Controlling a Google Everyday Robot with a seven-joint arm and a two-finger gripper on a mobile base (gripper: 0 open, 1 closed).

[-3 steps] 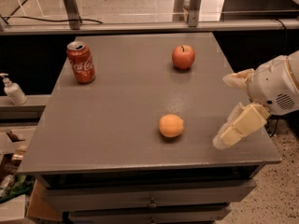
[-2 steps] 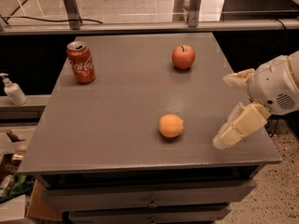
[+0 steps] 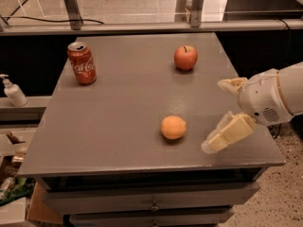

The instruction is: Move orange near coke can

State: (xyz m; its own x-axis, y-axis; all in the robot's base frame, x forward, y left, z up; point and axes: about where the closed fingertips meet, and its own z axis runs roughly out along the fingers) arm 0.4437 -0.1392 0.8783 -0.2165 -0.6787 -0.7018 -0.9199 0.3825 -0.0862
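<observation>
Next, I reach for the orange with my gripper and close it on the orange's side (image 3: 179,127) that faces away from the coke can.
The orange (image 3: 173,127) lies on the grey table (image 3: 118,112), front right of centre. The coke can (image 3: 82,63) stands upright at the table's back left, far from the orange. My gripper (image 3: 213,116) is at the table's right edge, just right of the orange and apart from it. It is open and empty, with one cream finger (image 3: 231,84) up and back and the other (image 3: 226,134) low near the front edge.
A red apple (image 3: 185,57) with a dark stem sits at the back right. A white pump bottle (image 3: 13,91) stands on a ledge left of the table. Drawers run under the tabletop. A metal rail crosses behind the table.
My gripper has shifted a little to the left, toward the orange. The orange, can and apple have not moved.
</observation>
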